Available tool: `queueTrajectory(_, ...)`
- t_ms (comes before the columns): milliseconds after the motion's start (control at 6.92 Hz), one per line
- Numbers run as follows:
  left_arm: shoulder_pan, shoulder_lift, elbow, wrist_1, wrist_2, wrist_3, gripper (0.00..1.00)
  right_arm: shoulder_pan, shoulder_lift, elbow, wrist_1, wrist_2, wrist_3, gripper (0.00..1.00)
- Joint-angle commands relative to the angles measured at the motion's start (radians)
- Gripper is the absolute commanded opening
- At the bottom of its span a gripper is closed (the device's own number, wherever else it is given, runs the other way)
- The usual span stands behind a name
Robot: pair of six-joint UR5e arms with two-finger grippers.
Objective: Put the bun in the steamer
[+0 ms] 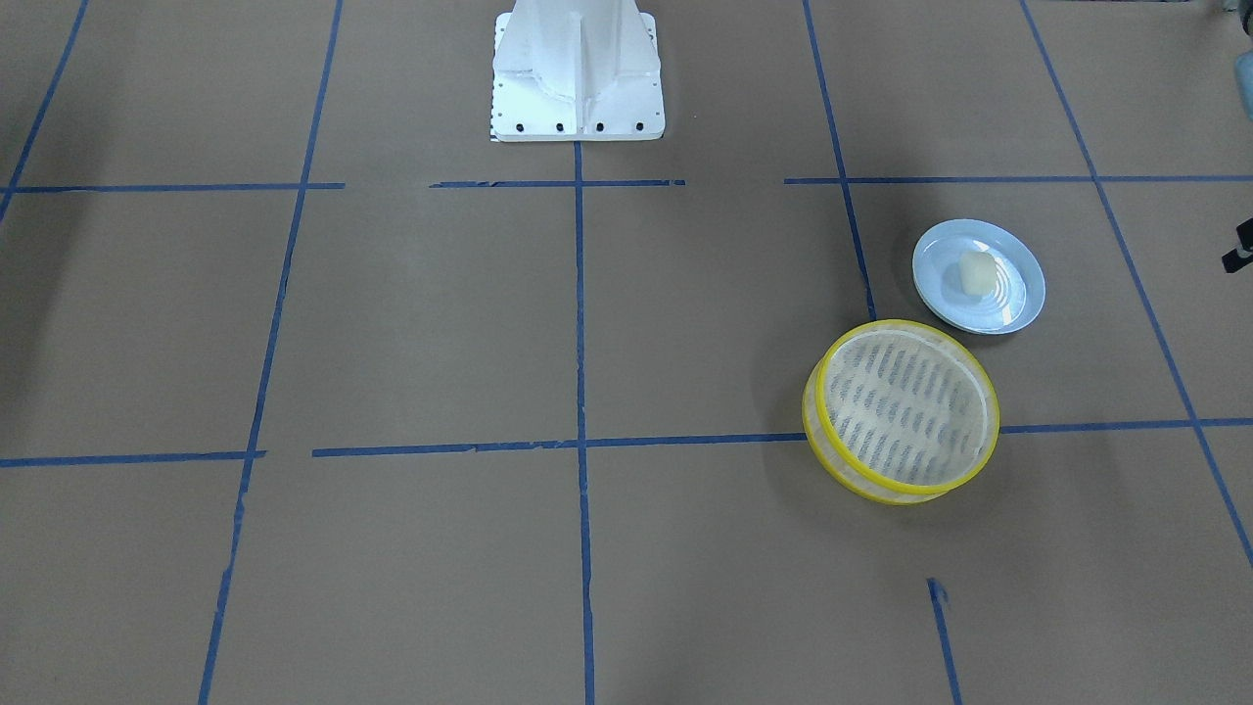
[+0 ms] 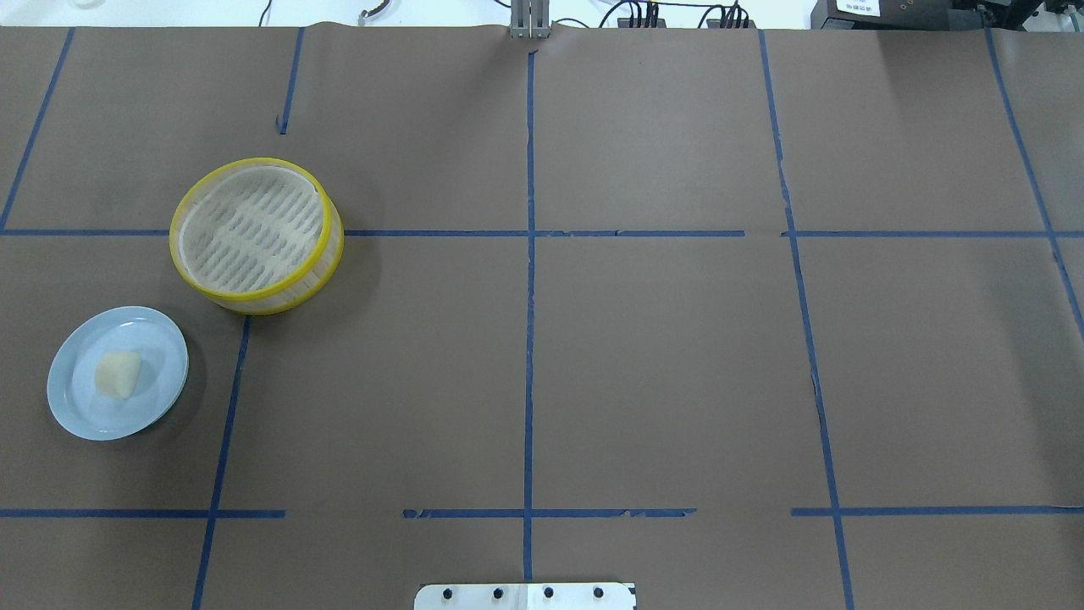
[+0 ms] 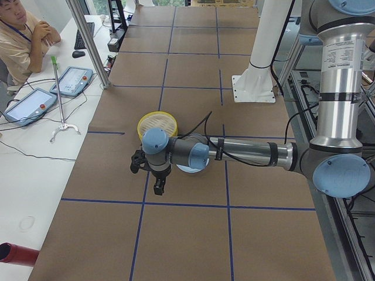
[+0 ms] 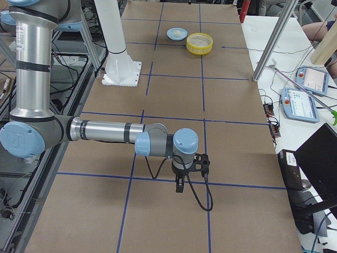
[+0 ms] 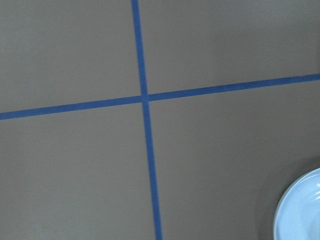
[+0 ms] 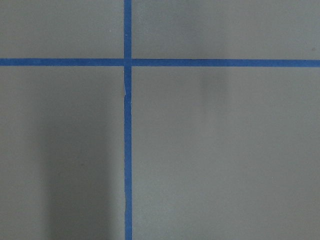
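Observation:
The bun is on the pale blue plate. My left gripper needs to go to it next and close on the bun's opposite sides (image 1: 977, 272).
The bun (image 1: 977, 270) is a small cream-white lump lying on a pale blue plate (image 1: 1018, 305); it also shows in the overhead view (image 2: 117, 374). The steamer (image 1: 901, 406), a yellow-rimmed basket with a slotted floor, stands empty beside the plate, as the overhead view (image 2: 251, 226) confirms. My left gripper (image 3: 158, 188) shows in the exterior left view and, just its tip, at the right edge of the front view, above the table beside the plate; I cannot tell if it is open or shut. My right gripper (image 4: 180, 185) shows only in the exterior right view, far from both, and I cannot tell its state.
The table is covered in brown paper with a blue tape grid. The white robot base (image 1: 578, 69) stands at the table's middle edge. The left wrist view catches only the plate's rim (image 5: 302, 212). An operator and tablets sit off the table's far side.

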Motion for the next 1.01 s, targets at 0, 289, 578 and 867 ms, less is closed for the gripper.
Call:
queueTrajectory(0,0.217,-0.003,-0.021,-0.209,0.038,-0.375,1.00,0.000,0.000,0.000,0.000,0.000,0.000,1.00)
queueTrajectory(289,0.401,0.016,-0.098,-0.215,0.079,-0.566,1.00,0.000,0.000,0.000,0.000,0.000,0.000,1.00)
queueTrajectory(578,0.568,0.042,-0.109,-0.286,0.191,-0.721,0.98,0.000,0.000,0.000,0.000,0.000,0.000,1.00)
queueTrajectory(867,0.575,0.130,-0.109,-0.426,0.196,-0.731,0.98,0.000,0.000,0.000,0.000,0.000,0.000,1.00)
